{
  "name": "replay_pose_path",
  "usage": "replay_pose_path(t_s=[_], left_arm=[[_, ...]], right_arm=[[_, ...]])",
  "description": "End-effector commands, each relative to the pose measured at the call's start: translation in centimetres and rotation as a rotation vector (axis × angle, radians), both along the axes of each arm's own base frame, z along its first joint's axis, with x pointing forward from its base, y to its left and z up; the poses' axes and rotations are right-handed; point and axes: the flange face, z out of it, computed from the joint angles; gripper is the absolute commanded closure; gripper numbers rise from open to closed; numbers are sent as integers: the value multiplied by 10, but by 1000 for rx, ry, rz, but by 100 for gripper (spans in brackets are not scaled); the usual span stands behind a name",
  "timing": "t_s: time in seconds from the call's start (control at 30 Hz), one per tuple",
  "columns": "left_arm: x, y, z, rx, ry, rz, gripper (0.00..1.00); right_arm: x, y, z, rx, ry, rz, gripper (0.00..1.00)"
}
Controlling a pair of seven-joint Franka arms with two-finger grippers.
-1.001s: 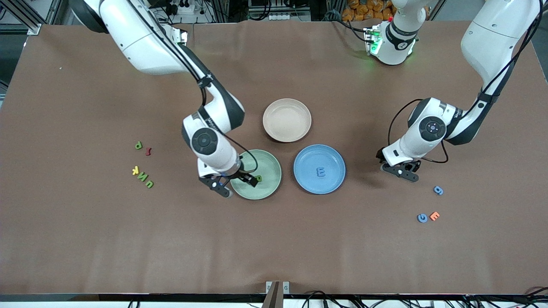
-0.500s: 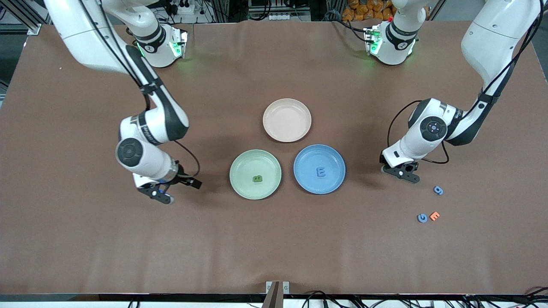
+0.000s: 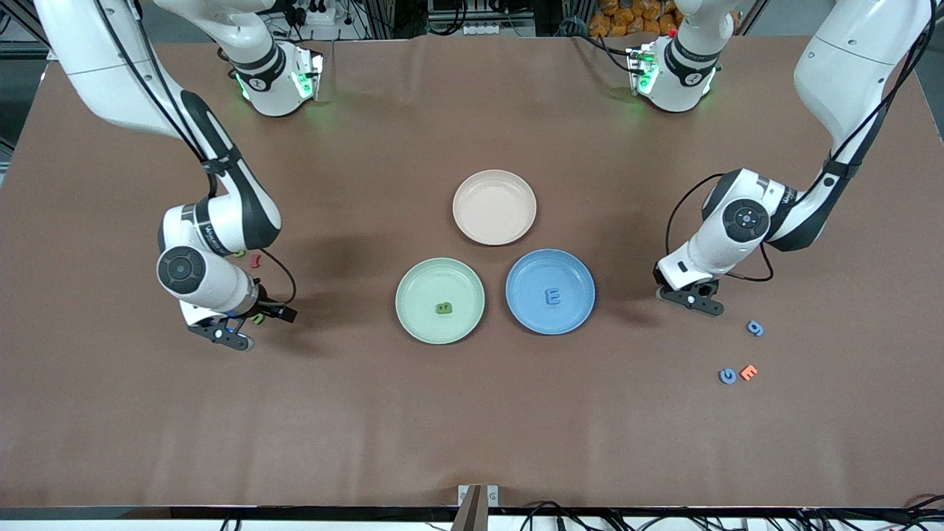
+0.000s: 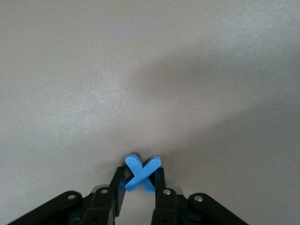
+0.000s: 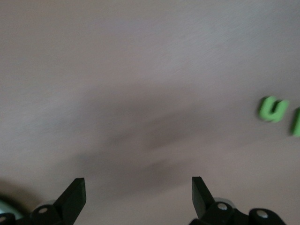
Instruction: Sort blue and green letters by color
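Observation:
The robot's left gripper will release the blue X, now low over the bare table, on the blue plate [image 3: 562, 279], just short of the blue E, on the side nearer the robot.
The green plate [image 3: 413, 284] holds one olive-green letter [image 3: 442, 308]. The blue plate [image 3: 571, 273] holds the blue E [image 3: 552, 296]. My left gripper [image 3: 689, 296] is shut on the blue X [image 4: 142, 172], low over the bare table between the blue plate and the blue 9 [image 3: 754, 327]. The blue G [image 3: 728, 376] lies nearer the camera. My right gripper [image 3: 247, 324] is open and empty [image 5: 137, 192] over the letters at the right arm's end. A green U [image 5: 273, 109] and the edge of another green letter [image 5: 296, 123] show there. The arm hides most of that group.
An empty beige plate [image 3: 494, 206] stands farther from the camera than the two colored plates. An orange E [image 3: 748, 372] lies beside the blue G. A red letter [image 3: 256, 259] lies by the right arm's wrist.
My right gripper left the green letter in the green plate and swung toward the right arm's end, over the loose letters. The left gripper has barely moved.

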Motion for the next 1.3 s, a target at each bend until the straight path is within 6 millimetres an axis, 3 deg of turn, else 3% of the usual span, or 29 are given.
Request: replay_pose_path(t_s=[0.0, 0.27, 0.43, 0.67, 1.0, 1.03, 1.07, 1.1, 1.13, 1.27], left_arm=[[4, -26, 20, -18, -34, 63, 100], [12, -71, 49, -52, -33, 150, 100], [13, -113, 69, -94, -40, 214, 100], [-9, -182, 73, -118, -37, 252, 100], [-27, -219, 69, -127, -25, 264, 100], [-27, -219, 69, -126, -24, 264, 80], [-28, -221, 69, -121, -29, 253, 39], [-29, -221, 68, -116, -28, 247, 8], [-30, -223, 68, -113, -29, 241, 0], [-29, -219, 68, -103, -28, 242, 0]], right_arm=[[-5, -4, -3, -19, -4, 34, 0], [-6, -8, -11, -29, 0, 46, 0], [-6, -14, -17, -49, 0, 63, 12], [-5, -18, -18, -59, -3, 73, 24], [-2, -20, -20, -60, -30, 87, 33], [-2, -20, -22, -60, -29, 87, 33], [-2, -22, -22, -60, -31, 85, 33], [-1, -24, -23, -59, -31, 84, 34], [-1, -26, -23, -60, -34, 81, 35], [0, -26, -22, -60, -39, 82, 36]])
